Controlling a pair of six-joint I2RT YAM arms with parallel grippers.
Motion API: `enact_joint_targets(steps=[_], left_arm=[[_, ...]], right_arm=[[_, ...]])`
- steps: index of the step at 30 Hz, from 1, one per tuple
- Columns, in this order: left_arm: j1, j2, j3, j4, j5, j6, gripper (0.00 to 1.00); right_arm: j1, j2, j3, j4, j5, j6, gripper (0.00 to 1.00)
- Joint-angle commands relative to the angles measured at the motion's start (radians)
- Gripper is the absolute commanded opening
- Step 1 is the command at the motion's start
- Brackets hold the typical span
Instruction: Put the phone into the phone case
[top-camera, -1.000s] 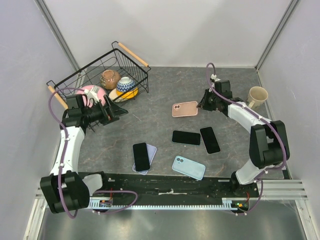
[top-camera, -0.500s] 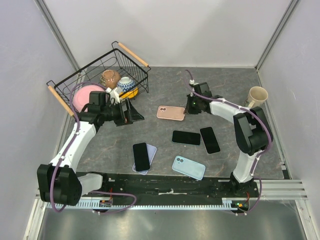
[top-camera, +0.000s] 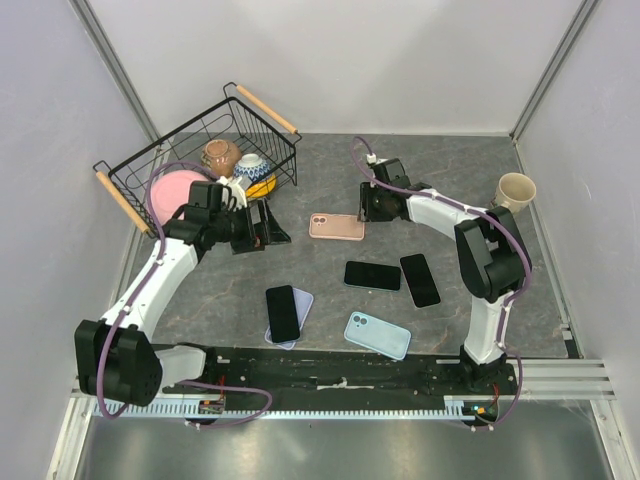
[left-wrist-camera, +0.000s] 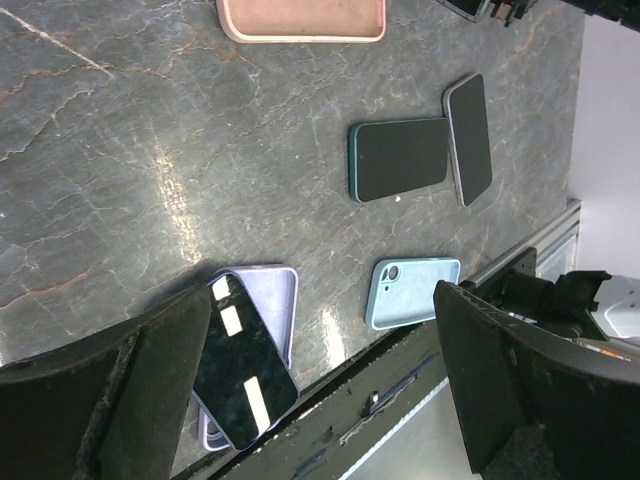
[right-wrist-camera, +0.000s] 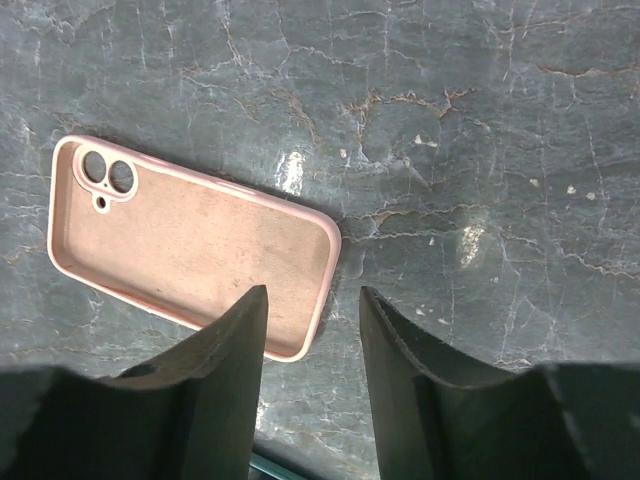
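The teal-edged phone is next for my left gripper, which should go to it and close on its short end (top-camera: 348, 274) (left-wrist-camera: 354, 162) facing the lilac case.
A pink phone case (top-camera: 336, 227) lies hollow side up at mid-table. My right gripper (top-camera: 367, 211) stands at its right end. In the right wrist view the jaws of that gripper (right-wrist-camera: 313, 292) are apart, one on each side of the pink case's (right-wrist-camera: 190, 250) short end wall, with gaps showing. Two dark phones lie nearer the front: a teal-edged phone (top-camera: 372, 275) and a black phone (top-camera: 420, 279). Another black phone (top-camera: 283, 312) rests across a lilac case (left-wrist-camera: 268, 295). My left gripper (top-camera: 262, 226) is open and empty left of the pink case.
A light blue case (top-camera: 377, 335) lies hollow side up near the front rail. A wire basket (top-camera: 180, 150) with bowls and a pink plate sits at the back left. A beige mug (top-camera: 515, 190) stands at the right edge.
My right gripper slid the pink case leftward toward mid-table, then parted its jaws off it. My left arm swung right, nearer the case.
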Motion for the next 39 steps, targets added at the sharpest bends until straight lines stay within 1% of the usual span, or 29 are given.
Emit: enact_joint_targets(steps=[1,2,4,5,7,8,9,18,22,26,32,33,36,37,39], left_arm=[[-0.009,0.001,0.048,-0.03,-0.058,0.046,0.99],[-0.01,0.001,0.051,-0.036,-0.072,0.051,0.99],[-0.012,0.001,0.054,-0.05,-0.085,0.06,0.99],[-0.012,0.001,0.055,-0.053,-0.092,0.063,0.99],[-0.013,0.002,0.055,-0.066,-0.106,0.069,0.99],[-0.013,-0.001,0.054,-0.069,-0.108,0.071,0.99],[-0.013,-0.001,0.054,-0.072,-0.109,0.072,0.99],[-0.035,-0.024,0.006,-0.082,-0.132,0.062,0.99],[-0.072,-0.019,0.0,-0.09,-0.143,0.056,0.99],[-0.134,0.01,0.003,-0.081,-0.151,0.04,0.99],[-0.234,0.111,0.019,-0.006,-0.138,-0.003,0.99],[-0.248,0.129,0.022,0.008,-0.137,-0.007,0.98],[-0.303,0.209,0.052,0.055,-0.125,-0.029,0.98],[-0.317,0.258,0.06,0.068,-0.114,-0.035,0.98],[-0.363,0.304,0.097,0.092,-0.109,-0.055,0.95]], right_arm=[[0.01,-0.057,0.038,-0.003,0.028,-0.02,0.55],[0.011,-0.068,0.035,-0.005,0.034,-0.02,0.65],[0.014,-0.106,0.021,-0.005,0.037,-0.023,0.72],[0.014,-0.118,0.015,-0.003,0.037,-0.023,0.78],[0.019,-0.164,-0.008,-0.005,0.035,-0.024,0.85],[0.02,-0.181,-0.018,-0.006,0.034,-0.027,0.96],[0.025,-0.216,-0.043,-0.005,0.026,-0.032,0.98],[0.056,-0.367,-0.146,-0.034,-0.023,-0.054,0.98],[0.065,-0.408,-0.191,-0.06,-0.009,-0.041,0.98],[0.07,-0.448,-0.243,-0.087,0.02,-0.023,0.98],[0.07,-0.545,-0.343,-0.144,0.069,0.025,0.98],[0.068,-0.569,-0.363,-0.152,0.107,0.035,0.98],[0.065,-0.605,-0.39,-0.212,0.147,0.054,0.98],[0.062,-0.615,-0.398,-0.222,0.152,0.057,0.98],[0.042,-0.637,-0.413,-0.253,0.16,0.068,0.98]])
